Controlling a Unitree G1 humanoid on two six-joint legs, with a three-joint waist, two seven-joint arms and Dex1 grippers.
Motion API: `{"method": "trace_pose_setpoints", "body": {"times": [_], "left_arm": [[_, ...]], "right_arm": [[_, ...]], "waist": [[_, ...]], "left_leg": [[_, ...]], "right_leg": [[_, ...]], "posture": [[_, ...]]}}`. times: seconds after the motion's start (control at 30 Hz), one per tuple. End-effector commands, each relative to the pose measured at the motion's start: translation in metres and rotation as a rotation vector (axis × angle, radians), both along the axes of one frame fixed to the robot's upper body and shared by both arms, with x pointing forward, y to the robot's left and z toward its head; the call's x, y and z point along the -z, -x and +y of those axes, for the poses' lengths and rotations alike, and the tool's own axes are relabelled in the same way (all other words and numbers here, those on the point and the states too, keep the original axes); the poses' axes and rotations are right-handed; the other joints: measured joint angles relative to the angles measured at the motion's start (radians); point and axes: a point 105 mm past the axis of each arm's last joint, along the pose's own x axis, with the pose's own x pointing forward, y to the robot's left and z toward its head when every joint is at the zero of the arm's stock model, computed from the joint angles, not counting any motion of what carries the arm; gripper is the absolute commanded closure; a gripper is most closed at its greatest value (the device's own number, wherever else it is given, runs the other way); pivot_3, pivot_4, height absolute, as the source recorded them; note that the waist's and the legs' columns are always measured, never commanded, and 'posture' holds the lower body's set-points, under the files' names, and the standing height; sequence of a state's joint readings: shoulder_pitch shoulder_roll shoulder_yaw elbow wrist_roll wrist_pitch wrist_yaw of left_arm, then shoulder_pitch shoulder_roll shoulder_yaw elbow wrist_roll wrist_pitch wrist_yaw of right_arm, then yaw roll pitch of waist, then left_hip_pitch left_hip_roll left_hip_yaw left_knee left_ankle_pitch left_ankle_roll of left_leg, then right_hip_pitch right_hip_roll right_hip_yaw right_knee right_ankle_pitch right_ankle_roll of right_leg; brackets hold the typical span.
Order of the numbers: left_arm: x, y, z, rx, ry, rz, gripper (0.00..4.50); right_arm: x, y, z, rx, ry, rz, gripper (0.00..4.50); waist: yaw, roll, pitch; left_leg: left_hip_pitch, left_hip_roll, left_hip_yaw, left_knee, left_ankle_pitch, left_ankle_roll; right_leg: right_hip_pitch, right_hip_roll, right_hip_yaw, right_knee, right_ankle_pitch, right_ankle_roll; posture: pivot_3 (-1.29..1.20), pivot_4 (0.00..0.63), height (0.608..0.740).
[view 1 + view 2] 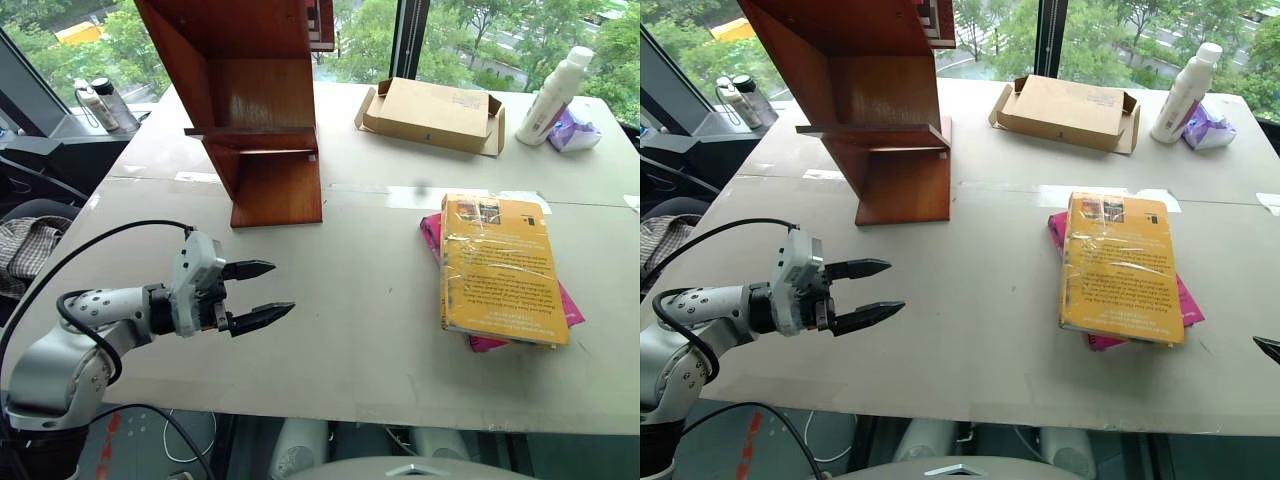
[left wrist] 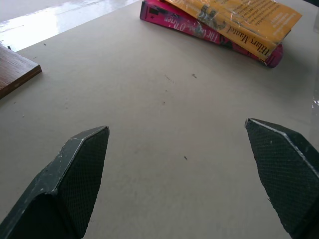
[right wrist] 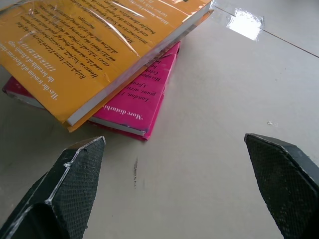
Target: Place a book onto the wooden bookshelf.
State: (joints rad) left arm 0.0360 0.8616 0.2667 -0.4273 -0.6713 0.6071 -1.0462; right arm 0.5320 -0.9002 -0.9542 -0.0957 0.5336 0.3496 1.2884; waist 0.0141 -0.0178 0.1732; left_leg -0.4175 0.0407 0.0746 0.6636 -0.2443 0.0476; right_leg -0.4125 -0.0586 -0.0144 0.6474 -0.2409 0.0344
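Note:
The robot's left gripper will next move to the yellow-orange book on top and close on the middle of its spine (image 1: 443, 262) (image 2: 212, 20).
The book (image 1: 500, 268), yellow-orange and wrapped in shiny plastic, lies flat on top of a magenta-pink book (image 1: 572, 306) at the right of the grey table (image 1: 350, 330). At the back left stands the wooden bookshelf (image 1: 260, 110), reddish-brown, with slanted sides. My left gripper (image 1: 282, 288) hovers open over the front left of the table, pointing right toward the books, nothing between its fingers. My right gripper (image 3: 173, 138) is open just off the near corner of the two books, touching neither; one fingertip (image 1: 1270, 347) shows at the table's right edge.
A flat tan cardboard box (image 1: 432, 113) lies at the back centre. A white bottle (image 1: 553, 95) and a purple packet (image 1: 575, 132) stand at the back right. Two small bottles (image 1: 105, 103) stand beyond the table's left side.

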Motion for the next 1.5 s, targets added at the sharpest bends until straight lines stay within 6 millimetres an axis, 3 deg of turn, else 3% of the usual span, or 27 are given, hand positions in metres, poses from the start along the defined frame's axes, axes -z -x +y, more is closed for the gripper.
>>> {"method": "trace_pose_setpoints", "body": {"times": [0.03,0.13,0.3,0.33,0.4,0.67,0.9,1.03,1.1,1.3,1.5], "left_arm": [[-0.014,-0.002,-0.009,0.044,0.015,-0.057,0.00],[-0.029,-0.010,-0.028,0.110,0.071,-0.111,0.00],[-0.042,-0.011,-0.045,0.216,0.082,-0.155,0.00],[-0.044,-0.010,-0.048,0.238,0.083,-0.157,0.00],[-0.045,-0.007,-0.054,0.284,0.078,-0.165,0.00],[-0.051,0.000,-0.073,0.366,0.083,-0.202,0.00],[-0.052,0.003,-0.083,0.376,0.106,-0.218,0.00],[-0.051,0.005,-0.088,0.366,0.124,-0.219,0.00],[-0.050,0.006,-0.090,0.366,0.133,-0.216,0.00],[-0.048,0.006,-0.093,0.378,0.136,-0.209,0.00],[-0.046,0.005,-0.092,0.378,0.132,-0.207,0.00]], "right_arm": [[-0.015,-0.013,0.008,0.007,-0.015,-0.117,0.05],[-0.028,-0.042,0.033,0.064,-0.076,-0.210,0.05],[-0.045,-0.062,0.044,0.128,-0.022,-0.124,0.05],[-0.046,-0.067,0.043,0.157,-0.002,-0.096,0.27],[-0.048,-0.076,0.049,0.167,0.083,-0.060,0.89],[-0.046,-0.107,0.057,0.226,0.346,0.020,4.46],[-0.036,-0.110,0.069,0.145,0.462,0.088,4.46],[-0.055,-0.108,0.077,0.136,0.442,0.062,4.46],[-0.055,-0.109,0.077,0.138,0.453,0.069,4.46],[-0.035,-0.117,0.073,0.128,0.534,0.124,4.46],[-0.017,-0.136,0.089,0.057,0.534,0.153,4.46]], "waist": [[0.000,0.000,0.000],[-0.002,-0.001,0.001],[0.000,0.003,0.000],[0.000,0.002,0.000],[-0.001,0.002,0.000],[0.001,0.002,0.001],[-0.001,0.002,0.001],[-0.003,0.002,0.001],[-0.003,0.002,0.001],[-0.001,0.001,0.001],[-0.008,0.001,0.001]], "left_leg": [[0.000,0.000,0.000,0.000,0.000,0.000],[0.001,0.001,-0.001,0.001,0.000,0.000],[0.000,0.000,0.001,0.002,0.000,0.000],[-0.001,0.000,0.001,0.002,0.000,0.000],[-0.001,0.000,0.001,0.002,0.000,0.000],[-0.001,-0.001,0.001,0.002,0.000,0.001],[-0.002,-0.001,0.001,0.003,0.001,0.001],[-0.001,-0.001,0.001,0.003,0.001,0.000],[-0.001,0.000,0.001,0.003,0.001,0.000],[-0.001,-0.001,0.001,0.004,0.001,0.000],[0.000,-0.001,0.003,0.005,0.001,0.000]], "right_leg": [[0.000,0.000,0.000,0.000,0.000,0.000],[0.001,0.001,-0.001,0.000,0.000,0.000],[0.001,0.003,0.000,0.001,0.002,-0.002],[0.000,0.004,0.000,0.001,0.002,-0.002],[0.001,0.006,0.000,0.000,0.002,-0.002],[0.000,0.008,0.000,0.000,0.002,-0.001],[0.000,0.008,0.000,0.000,0.003,0.004],[0.000,0.009,0.000,0.000,0.003,0.004],[0.000,0.009,0.000,0.000,0.003,0.004],[0.001,0.009,0.000,0.001,0.003,0.004],[0.000,0.009,0.000,0.002,0.003,0.003]], "posture": [[0.00,0.150,0.733],[0.00,0.150,0.733],[0.00,0.150,0.733],[0.00,0.150,0.733],[0.00,0.150,0.733],[0.00,0.150,0.733],[0.00,0.150,0.733],[0.00,0.150,0.733],[0.00,0.150,0.733],[0.00,0.150,0.733],[0.00,0.150,0.733]]}}
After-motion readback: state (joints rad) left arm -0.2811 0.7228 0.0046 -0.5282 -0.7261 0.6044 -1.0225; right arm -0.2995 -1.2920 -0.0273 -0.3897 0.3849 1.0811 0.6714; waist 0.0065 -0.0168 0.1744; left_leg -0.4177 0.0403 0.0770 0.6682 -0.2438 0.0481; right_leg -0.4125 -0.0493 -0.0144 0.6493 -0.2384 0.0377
